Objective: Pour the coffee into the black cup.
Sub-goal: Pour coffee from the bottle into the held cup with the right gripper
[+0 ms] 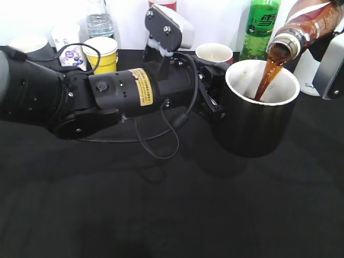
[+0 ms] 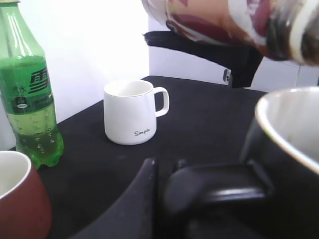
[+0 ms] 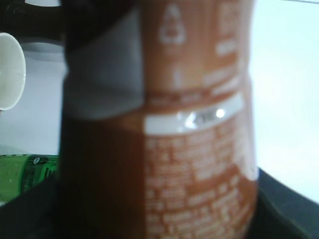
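The robot's left gripper should release the black cup, now held off the table, on the black cloth (image 1: 90, 109) in front of the yellow cup.
The black cup (image 1: 255, 115), glossy with a white inside, is held off the table by my left gripper (image 1: 212, 105), which is shut on its handle (image 2: 214, 184). The coffee bottle (image 1: 306, 24) is tilted mouth-down above the cup at the upper right. A brown stream (image 1: 267, 75) runs from its neck into the cup. My right gripper (image 1: 330, 62) is shut on the bottle's body; the orange-red label (image 3: 199, 149) fills the right wrist view. The bottle passes over the cup's rim (image 2: 286, 124) in the left wrist view (image 2: 234, 22).
Along the back stand a green bottle (image 1: 260, 24), a red mug (image 1: 214, 52), a yellow cup (image 1: 101, 52), paper cups (image 1: 67, 40), a water bottle (image 1: 99, 19) and a white mug (image 2: 130, 112). The table has a black cloth (image 1: 161, 204).
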Available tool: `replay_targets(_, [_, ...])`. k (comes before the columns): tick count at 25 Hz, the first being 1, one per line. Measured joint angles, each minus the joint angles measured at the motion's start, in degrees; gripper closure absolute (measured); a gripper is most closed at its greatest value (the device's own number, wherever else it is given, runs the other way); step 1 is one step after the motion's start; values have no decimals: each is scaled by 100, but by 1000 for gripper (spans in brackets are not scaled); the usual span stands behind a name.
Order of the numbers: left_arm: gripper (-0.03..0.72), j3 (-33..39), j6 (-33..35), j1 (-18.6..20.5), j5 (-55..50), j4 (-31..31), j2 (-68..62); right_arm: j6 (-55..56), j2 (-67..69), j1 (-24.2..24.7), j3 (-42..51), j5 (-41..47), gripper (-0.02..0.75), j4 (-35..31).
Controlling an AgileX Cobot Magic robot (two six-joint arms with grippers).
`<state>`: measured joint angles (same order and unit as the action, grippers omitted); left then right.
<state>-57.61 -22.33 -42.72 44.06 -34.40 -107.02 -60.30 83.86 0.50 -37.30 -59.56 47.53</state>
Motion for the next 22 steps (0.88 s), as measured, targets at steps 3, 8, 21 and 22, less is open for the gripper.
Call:
replay_targets(3, [632, 0, 5, 0, 0, -6, 0, -137, 0, 0, 0, -28, 206, -17])
replay_targets(8, [632, 0, 5, 0, -13, -17, 0, -33, 0, 0, 0, -258, 206, -171])
replay_targets(21, [632, 181, 16, 822, 500, -40, 185, 7915, 0, 0, 0, 29, 206, 899])
replay_targets(22, [632, 294, 16, 1050, 618, -34, 237, 8873, 0, 0, 0, 250, 206, 911])
